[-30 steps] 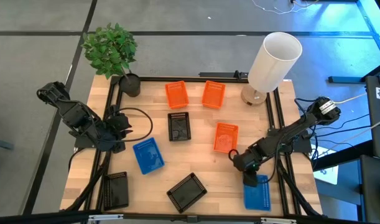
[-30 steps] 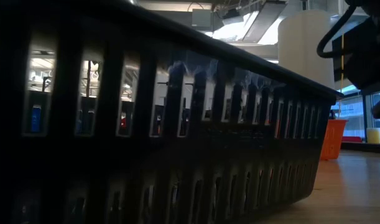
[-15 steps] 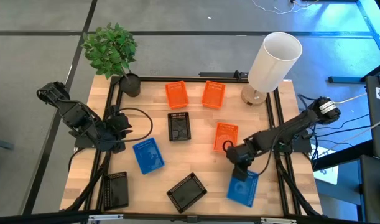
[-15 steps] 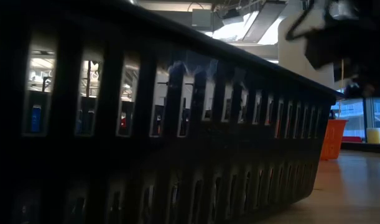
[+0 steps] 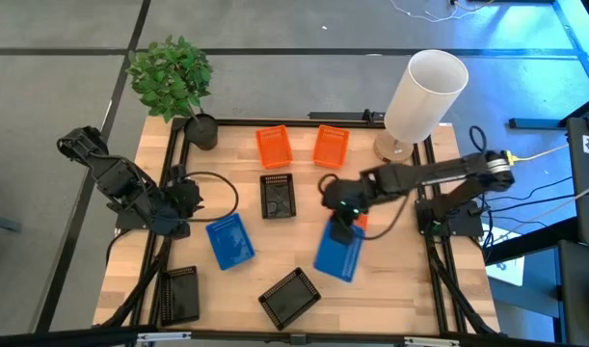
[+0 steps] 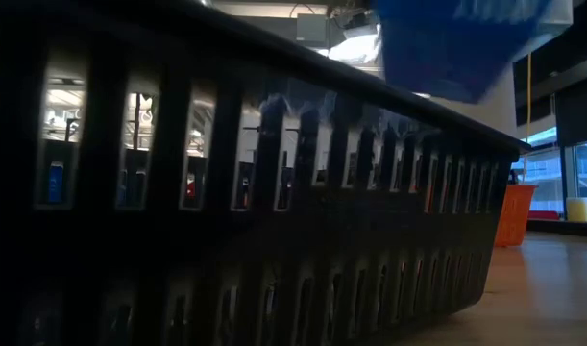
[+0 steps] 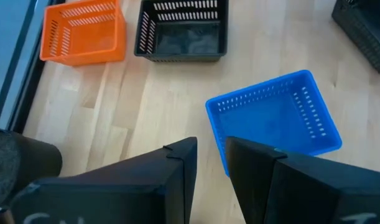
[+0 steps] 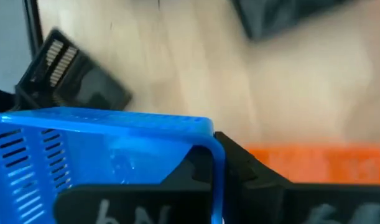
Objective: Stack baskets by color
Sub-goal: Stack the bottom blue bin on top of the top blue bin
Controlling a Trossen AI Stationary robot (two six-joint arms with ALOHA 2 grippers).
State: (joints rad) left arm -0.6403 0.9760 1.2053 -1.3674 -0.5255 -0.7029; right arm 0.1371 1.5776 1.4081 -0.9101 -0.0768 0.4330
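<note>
Next, my right gripper lets go of the blue basket inside the second blue basket (image 5: 245, 244), which is beside my left gripper.
My right gripper (image 5: 344, 226) is shut on a blue basket (image 5: 337, 254) that hangs over the table's middle. The low view shows this basket (image 6: 466, 38) high above the tabletop. A second blue basket (image 5: 229, 241) rests on its base at the left. My left gripper (image 7: 211, 165) hovers open just left of it, touching nothing. Two orange baskets (image 5: 274, 146) (image 5: 331, 146) stand at the far side. A third orange one (image 5: 363, 222) is mostly hidden under my right arm. Black baskets sit at the centre (image 5: 278, 196), near middle (image 5: 289, 297) and near left (image 5: 178, 294). My right gripper holds the blue basket by the wall at its far end (image 8: 216, 155), one finger (image 8: 242, 168) outside the wall and the other inside the basket. The fingers slant down from the table's right. The basket is lifted clear and hangs tilted below them.
A potted plant (image 5: 183, 92) stands at the far left corner and a white lamp (image 5: 421, 94) at the far right. Black rails (image 5: 424, 183) run along both sides of the table. In the low view a black basket (image 6: 226, 192) fills the foreground.
My right gripper has shut on the blue basket at the near right corner and lifted it clear. It has carried the basket toward the table's left and far side, over the middle. The basket now hangs tilted.
</note>
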